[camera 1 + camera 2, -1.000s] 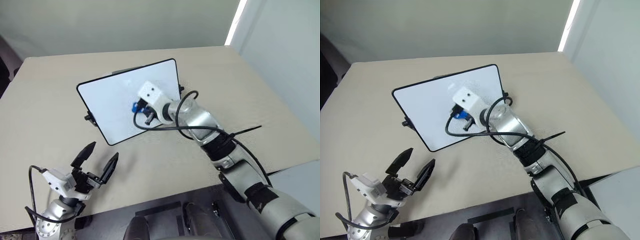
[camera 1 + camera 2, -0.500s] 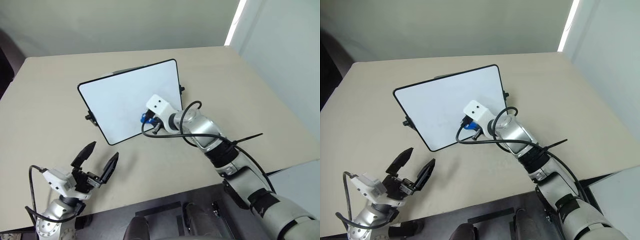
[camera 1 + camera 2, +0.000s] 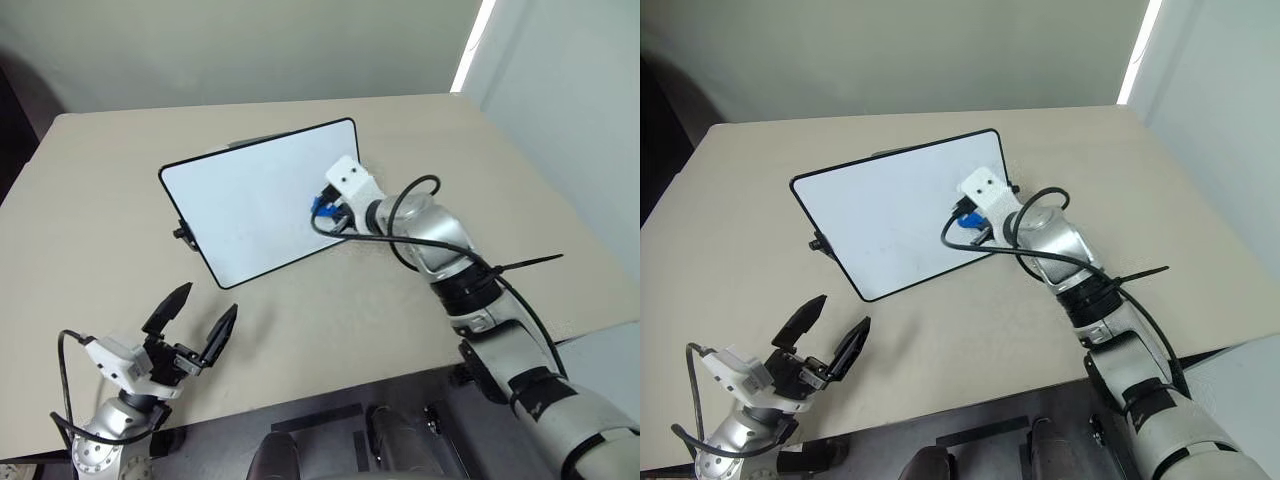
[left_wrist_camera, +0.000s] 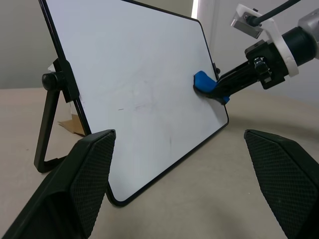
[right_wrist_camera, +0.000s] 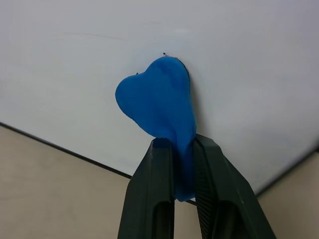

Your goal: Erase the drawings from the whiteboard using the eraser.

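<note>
My right gripper has the blue eraser. It will let go of it on the beige table [image 3: 429,271] next to the whiteboard, below its own forearm.
The whiteboard [image 3: 250,205] stands tilted on its stand in the middle of the beige table. My right gripper [image 3: 330,212] is shut on the blue eraser [image 3: 321,208], which it presses flat against the board near the right edge. The right wrist view has the eraser [image 5: 158,107] squeezed between the two black fingers [image 5: 154,199], just above the board's lower frame. The drawings are out of view; faint grey smudges [image 4: 142,99] mark the white face. My left gripper [image 3: 208,302] hangs open near the table's front edge, apart from the board.
A black knob and stand leg [image 4: 50,99] hold the board's left side. The table [image 3: 420,130] stretches bare around the board, with its front edge close to the left gripper. A black cable [image 3: 400,215] loops off the right wrist.
My right gripper has slid the eraser across the board from its lower middle to near the right edge. The left gripper has stayed where it was.
</note>
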Controlling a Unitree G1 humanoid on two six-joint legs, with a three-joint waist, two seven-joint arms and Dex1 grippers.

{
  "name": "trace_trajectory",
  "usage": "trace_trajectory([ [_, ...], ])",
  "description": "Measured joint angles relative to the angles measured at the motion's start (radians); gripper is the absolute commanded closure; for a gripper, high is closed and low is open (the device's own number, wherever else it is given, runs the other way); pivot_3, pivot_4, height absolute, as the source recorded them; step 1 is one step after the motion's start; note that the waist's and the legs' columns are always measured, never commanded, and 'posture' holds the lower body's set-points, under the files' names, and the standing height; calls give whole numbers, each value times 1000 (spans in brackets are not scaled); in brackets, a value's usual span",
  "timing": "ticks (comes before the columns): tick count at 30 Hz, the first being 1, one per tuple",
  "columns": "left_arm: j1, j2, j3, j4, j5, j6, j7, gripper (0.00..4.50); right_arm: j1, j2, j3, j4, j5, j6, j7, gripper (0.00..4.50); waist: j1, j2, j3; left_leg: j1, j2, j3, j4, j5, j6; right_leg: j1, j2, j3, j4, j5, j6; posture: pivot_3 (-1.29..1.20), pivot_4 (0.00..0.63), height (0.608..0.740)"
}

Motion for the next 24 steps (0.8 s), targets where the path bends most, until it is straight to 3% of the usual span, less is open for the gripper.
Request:
trace_trajectory([
  [5, 12, -1, -11, -13, 0, 0, -2, 0, 33, -63, -46, -109, 1, 64, -9, 4177, 1, 0, 0, -1, 0, 1, 0, 0, 0, 0, 0, 0, -1, 0, 0, 0, 150, 740],
  [10, 26, -6, -29, -27, 4, 0, -3, 0, 155, -148, -102, -340, 23, 184, -8, 4177, 5, 0, 0, -3, 0, 2, 0, -1, 0, 1, 0, 0, -5, 1, 2, 0, 150, 740],
  [15, 29, -7, -32, -33, 5, -3, -4, 0, 275, -197, -287, -576, 93, 378, 0, 4177, 10, 0, 0, -1, 0, 3, 1, -2, 2, 9, 0, 0, -15, 4, 9, 0, 150, 740],
  [19, 30, -7, -31, -33, 5, -4, -5, 0, 362, -205, -386, -635, 133, 476, 1, 4177, 10, 0, 0, 0, 0, 3, 5, -2, 3, 11, 0, 0, -14, 4, 9, 0, 150, 740],
  [24, 30, -7, -31, -33, 7, -6, -5, 0, 518, -241, -395, -637, 148, 462, -9, 4177, 10, 0, 0, 0, 0, 4, 5, -2, 5, 11, 0, 0, -13, 4, 9, 0, 150, 740],
])
